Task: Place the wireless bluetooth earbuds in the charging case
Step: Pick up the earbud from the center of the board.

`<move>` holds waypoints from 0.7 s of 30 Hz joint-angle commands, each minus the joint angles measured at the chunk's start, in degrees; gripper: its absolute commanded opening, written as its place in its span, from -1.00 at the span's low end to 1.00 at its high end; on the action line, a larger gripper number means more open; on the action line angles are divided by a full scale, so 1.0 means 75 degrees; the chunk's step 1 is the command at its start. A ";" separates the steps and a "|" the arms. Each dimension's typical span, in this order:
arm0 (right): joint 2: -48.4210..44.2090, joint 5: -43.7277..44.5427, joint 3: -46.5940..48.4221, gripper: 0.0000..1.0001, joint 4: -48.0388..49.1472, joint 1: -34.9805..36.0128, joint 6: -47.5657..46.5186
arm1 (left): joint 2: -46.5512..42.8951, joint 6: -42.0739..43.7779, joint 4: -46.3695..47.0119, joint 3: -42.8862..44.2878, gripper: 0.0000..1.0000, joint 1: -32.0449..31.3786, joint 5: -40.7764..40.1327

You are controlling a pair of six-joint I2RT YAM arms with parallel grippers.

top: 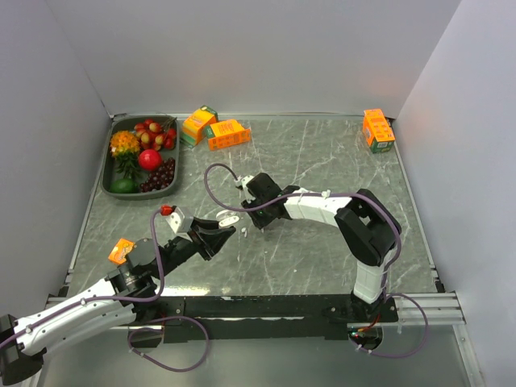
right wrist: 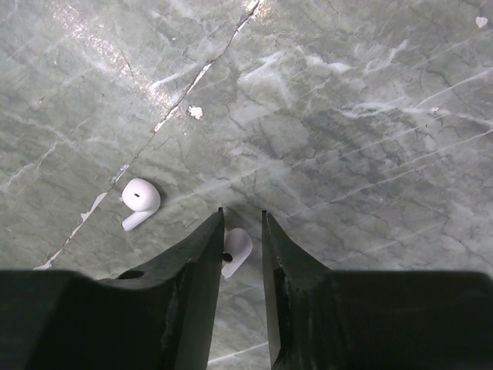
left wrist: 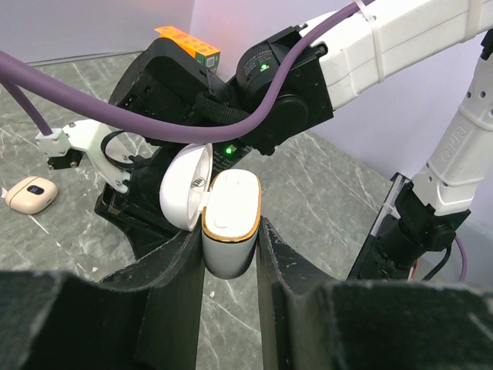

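My right gripper should open its fingers, turn them along the earbud and close on its head (right wrist: 241, 240), because the earbud is lying at a slant against one of the fingers.
My left gripper (left wrist: 229, 248) is shut on the charging case (left wrist: 233, 202), white with a gold rim. It holds the case upright above the table with the lid (left wrist: 185, 185) flipped open to the left. Two wireless bluetooth earbuds lie on the marble. One earbud (right wrist: 237, 248) sits between the fingers of my right gripper (right wrist: 243, 214), against the left finger (right wrist: 202, 262), with a gap to the right one. The jaws stand open around it. The other earbud (right wrist: 139, 199) lies just to the left. In the top view the right gripper (top: 260, 216) points down just to the right of the case (top: 228, 219).
A small beige case (left wrist: 31, 194) lies on the table beyond the right gripper. A dark tray (top: 109, 173) of fruit stands at the back left. Orange boxes sit at the back (top: 218, 129), the back right (top: 377, 129) and by the left arm (top: 121, 251).
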 commanded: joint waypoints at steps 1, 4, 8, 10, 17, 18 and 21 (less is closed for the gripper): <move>0.0014 0.0084 -0.0172 -0.33 0.0227 0.0051 -0.0027 | 0.0037 0.0047 0.0151 0.0380 -0.98 -0.0035 0.0034; -0.0138 0.0073 -0.0301 -0.22 0.0274 0.0027 0.0183 | 0.0014 0.0024 0.0151 0.0368 -0.98 -0.0036 0.0034; -0.0325 -0.0010 -0.0371 -0.07 0.0286 0.0016 0.0430 | 0.0002 0.0012 0.0175 0.0368 -0.98 -0.0036 0.0045; -0.0419 -0.0057 -0.0418 -0.07 0.0286 0.0027 0.0524 | 0.0014 0.0012 0.0175 0.0380 -0.98 -0.0035 0.0045; -0.0478 0.0213 -0.0512 -0.14 0.0134 0.0027 0.0793 | -0.0010 0.0000 0.0139 0.0392 -0.98 -0.0036 0.0034; -0.0489 0.0283 -0.0559 -0.15 0.0110 0.0016 0.0828 | -0.0010 0.0000 0.0128 0.0392 -0.98 -0.0035 0.0034; -0.0583 0.0447 -0.0664 -0.18 0.0098 0.0039 0.1086 | 0.0002 0.0000 0.0139 0.0392 -0.98 -0.0047 0.0010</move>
